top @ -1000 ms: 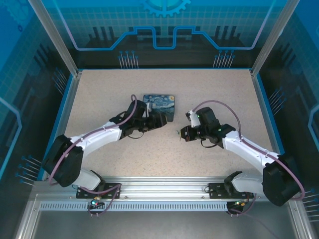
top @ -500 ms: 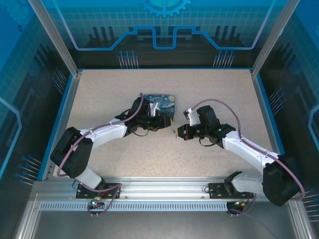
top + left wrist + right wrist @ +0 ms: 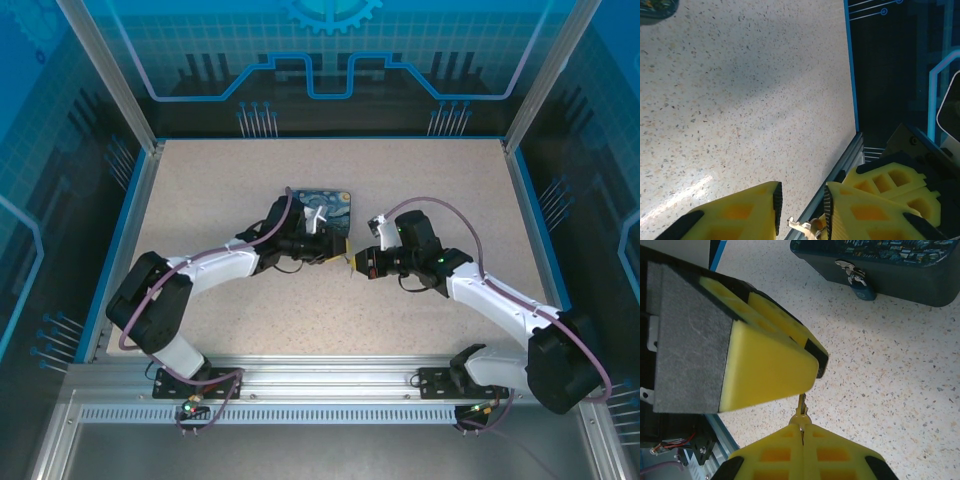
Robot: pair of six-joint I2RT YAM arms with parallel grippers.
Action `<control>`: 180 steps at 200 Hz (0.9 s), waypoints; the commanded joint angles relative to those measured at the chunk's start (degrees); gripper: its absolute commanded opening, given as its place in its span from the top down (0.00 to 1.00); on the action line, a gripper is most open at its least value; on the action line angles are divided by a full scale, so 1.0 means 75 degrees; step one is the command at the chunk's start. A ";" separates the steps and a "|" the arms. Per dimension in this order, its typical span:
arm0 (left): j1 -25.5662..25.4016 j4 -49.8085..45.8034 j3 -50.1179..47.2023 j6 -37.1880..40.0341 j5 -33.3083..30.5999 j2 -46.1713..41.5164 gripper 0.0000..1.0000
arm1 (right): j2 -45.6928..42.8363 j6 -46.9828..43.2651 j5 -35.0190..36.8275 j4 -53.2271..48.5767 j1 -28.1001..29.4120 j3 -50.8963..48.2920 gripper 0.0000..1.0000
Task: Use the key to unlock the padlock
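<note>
The right gripper holds the key's head too shallow, so next the left gripper pinches the blade [image 3: 802, 402] while the right gripper takes the head again deeper.
The key [image 3: 802, 407] is a thin metal sliver sticking out of my right gripper [image 3: 802, 432], which is shut on its head. My left gripper [image 3: 801, 200] stands just in front of it with a narrow gap between the pads. The key's tip [image 3: 804, 227] lies in that gap, touching neither pad. From above, the left gripper [image 3: 338, 251] and right gripper [image 3: 353, 263] meet tip to tip beside the painted tin [image 3: 322, 208]. The padlock [image 3: 857, 284] hangs at the tin's front latch, apart from both grippers.
The blue-and-yellow painted tin [image 3: 900, 270] sits at mid-table behind the grippers. The table's right edge and dark side wall [image 3: 852, 75] run past the left fingers [image 3: 740, 210]. Speckled tabletop [image 3: 420, 180] lies open around the tin.
My left gripper has swung right from the tin's front to meet the right gripper and has narrowed. The right gripper has shifted slightly left with the key.
</note>
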 commanded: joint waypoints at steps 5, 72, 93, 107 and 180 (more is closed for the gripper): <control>-0.0098 0.0363 -0.0028 -0.0188 0.0216 0.0119 0.70 | -0.0060 0.0076 -0.0105 0.0195 -0.0074 0.0189 1.00; -0.0122 0.0465 -0.0092 -0.0245 0.0147 0.0143 0.82 | -0.0099 0.0131 -0.0086 0.0266 -0.0204 0.0039 1.00; -0.0128 0.0454 -0.0087 -0.0245 0.0081 0.0137 0.88 | -0.0122 0.0123 -0.0090 0.0268 -0.0252 -0.0004 1.00; -0.0121 0.0452 -0.0092 -0.0257 0.0052 0.0134 0.92 | -0.0141 0.0134 -0.0085 0.0280 -0.0261 -0.0011 1.00; -0.0114 0.0548 -0.0154 0.0932 -0.0327 -0.0279 1.00 | -0.1323 0.0872 -0.0742 0.0828 -0.1565 -0.0729 0.23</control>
